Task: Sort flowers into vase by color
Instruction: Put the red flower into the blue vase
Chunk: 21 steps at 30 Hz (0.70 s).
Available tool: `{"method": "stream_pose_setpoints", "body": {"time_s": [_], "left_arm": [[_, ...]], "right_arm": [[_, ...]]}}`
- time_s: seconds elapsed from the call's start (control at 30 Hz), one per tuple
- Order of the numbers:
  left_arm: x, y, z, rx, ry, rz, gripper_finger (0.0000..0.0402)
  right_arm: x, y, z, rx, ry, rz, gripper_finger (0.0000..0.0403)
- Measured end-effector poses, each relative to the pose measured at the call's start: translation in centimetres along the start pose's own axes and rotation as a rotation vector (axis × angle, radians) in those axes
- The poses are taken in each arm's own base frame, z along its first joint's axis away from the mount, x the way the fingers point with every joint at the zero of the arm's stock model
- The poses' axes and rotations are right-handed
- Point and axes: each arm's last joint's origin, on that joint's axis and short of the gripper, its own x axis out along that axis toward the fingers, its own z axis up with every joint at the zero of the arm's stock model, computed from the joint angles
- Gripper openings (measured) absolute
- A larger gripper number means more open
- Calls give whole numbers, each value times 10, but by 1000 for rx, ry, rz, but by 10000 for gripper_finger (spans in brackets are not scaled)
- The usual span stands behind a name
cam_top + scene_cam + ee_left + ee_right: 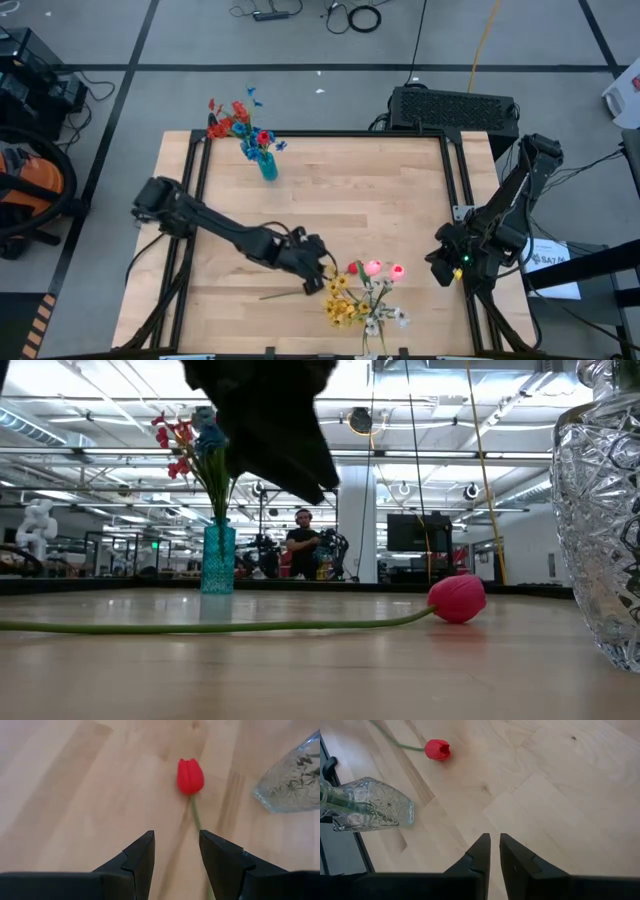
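Note:
My left gripper is to grab the red tulip next, closing on the middle of its green stem (303, 291) (210, 891), well back from the tulip's bud.
A red tulip (352, 268) lies flat on the table, its bud (190, 775) toward the right and its green stem (200, 627) running toward the near left. My left gripper (326, 273) hovers open just above the stem; in the left wrist view the stem passes close to one finger of my left gripper (176, 840). A teal vase (268, 166) at the far side stands upright and holds red and blue flowers. A clear cut-glass vase (370, 810) near the front edge holds yellow, pink and white flowers (365, 300). My right gripper (495, 840) waits slightly open at the right edge.
The glass vase (600, 510) stands just right of the tulip bud (457, 598), close to my left gripper. Bare wood lies between the tulip and the teal vase (218, 560). A black frame borders the table (420, 135). A person stands far behind the table (300, 545).

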Motion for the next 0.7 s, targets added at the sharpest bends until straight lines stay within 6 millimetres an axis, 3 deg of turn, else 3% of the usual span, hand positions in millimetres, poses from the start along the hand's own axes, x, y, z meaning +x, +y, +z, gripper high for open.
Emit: {"method": "stream_pose_setpoints", "body": {"time_s": [0.33, 0.7], "left_arm": [[47, -19, -4, -36, 116, -45, 162], [74, -19, -24, -98, 223, -54, 162]], "right_arm": [[0, 0, 0, 0, 0, 0, 33], [0, 0, 0, 2, -2, 2, 33]]}}
